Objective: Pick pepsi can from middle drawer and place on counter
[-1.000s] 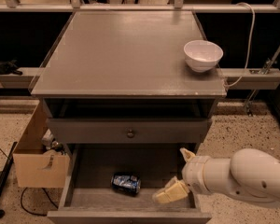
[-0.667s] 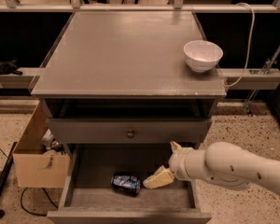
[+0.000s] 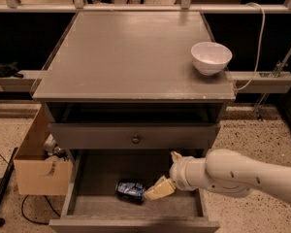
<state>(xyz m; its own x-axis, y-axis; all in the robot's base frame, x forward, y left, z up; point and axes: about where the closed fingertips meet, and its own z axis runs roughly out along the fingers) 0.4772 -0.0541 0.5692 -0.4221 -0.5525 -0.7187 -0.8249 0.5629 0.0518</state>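
My gripper is facing one end of the pepsi can inside the open middle drawer, and it will close on the pepsi can's end (image 3: 140, 193) on that near side.
The pepsi can (image 3: 130, 190), blue and dented, lies on its side on the floor of the open middle drawer (image 3: 102, 171), near the front. My gripper (image 3: 160, 175) reaches into the drawer from the right on a white arm and is open. Its lower cream finger (image 3: 158, 189) lies right beside the can's right end, touching or nearly touching it. The upper finger tip (image 3: 174, 155) sits higher, under the closed drawer front. The counter (image 3: 131, 52) is the grey cabinet top above.
A white bowl (image 3: 211, 57) stands at the counter's right edge. The closed drawer front with a round knob (image 3: 135, 139) hangs above the open drawer. A cardboard box (image 3: 39, 166) sits left of the cabinet, with cables on the floor. A rail runs behind.
My gripper has moved left across the drawer toward the can; its lower finger now lies beside the can's right end. The can has not moved.
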